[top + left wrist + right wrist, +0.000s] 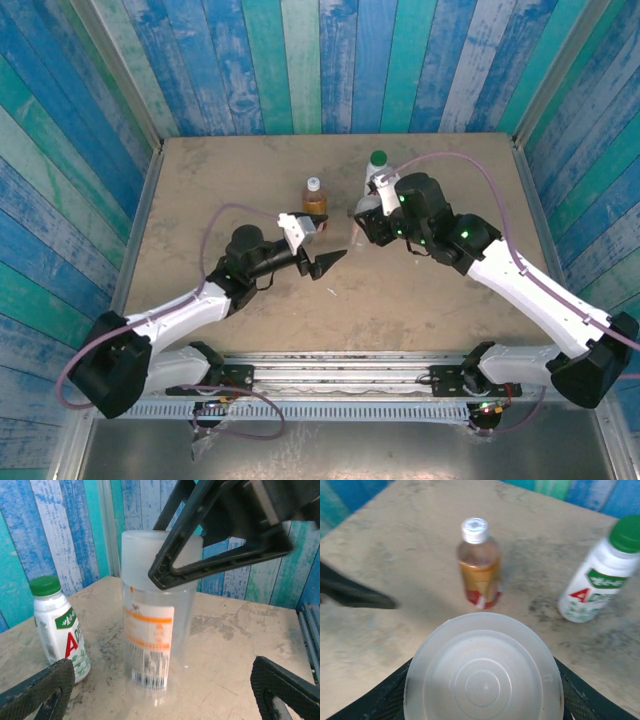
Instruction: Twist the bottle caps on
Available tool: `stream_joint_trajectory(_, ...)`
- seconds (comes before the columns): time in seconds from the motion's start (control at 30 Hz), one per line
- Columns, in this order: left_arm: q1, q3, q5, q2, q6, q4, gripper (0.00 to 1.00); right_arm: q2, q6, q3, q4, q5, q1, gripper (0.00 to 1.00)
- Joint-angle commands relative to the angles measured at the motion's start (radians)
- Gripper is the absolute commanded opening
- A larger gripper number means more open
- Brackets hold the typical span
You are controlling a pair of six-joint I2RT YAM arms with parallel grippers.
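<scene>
The robot's right gripper needs to let go of the cap with the clear bottle standing on the table (381,238) just in front of the white bottle.
A short clear bottle (150,640) with an orange-and-white label is held upright above the table. A wide pale grey cap (482,672) sits on its top, and my right gripper (482,685) is shut on that cap from above, a finger (575,695) on each side. My left gripper (165,695) is open, its pads (42,687) standing wide of the clear bottle and apart from it. The amber bottle (480,575) wears a small white cap (474,529). The white bottle (592,587) wears a green cap (626,532).
The amber bottle (314,200) and white bottle (377,170) stand upright toward the back of the table (200,190), just behind both grippers. Blue and green plank walls (300,60) close in the table on three sides.
</scene>
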State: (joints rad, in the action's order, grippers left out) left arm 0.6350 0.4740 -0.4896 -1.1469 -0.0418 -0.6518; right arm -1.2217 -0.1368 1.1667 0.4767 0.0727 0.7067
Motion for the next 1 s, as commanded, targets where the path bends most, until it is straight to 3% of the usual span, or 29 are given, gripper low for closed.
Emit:
stream_joint_trajectory(0.0, 0.002, -0.055, 0.057, 0.046, 0.048, -0.034, 0.94, 0.024, 0.051, -0.083, -0.131, 0.090, -0.060, 0.45)
stream_joint_trajectory(0.3, 0.002, -0.102, 0.087, 0.099, 0.088, -0.020, 0.94, -0.073, 0.104, -0.152, -0.296, 0.046, -0.226, 0.48)
stream_joint_trajectory(0.67, 0.001, -0.068, 0.060, 0.073, 0.092, -0.010, 0.94, -0.231, 0.109, -0.139, -0.358, -0.021, -0.230, 0.49)
stream_joint_trajectory(0.97, 0.001, -0.050, 0.053, 0.073, 0.085, 0.014, 0.94, -0.268, 0.091, -0.195, -0.408, -0.025, -0.230, 0.54)
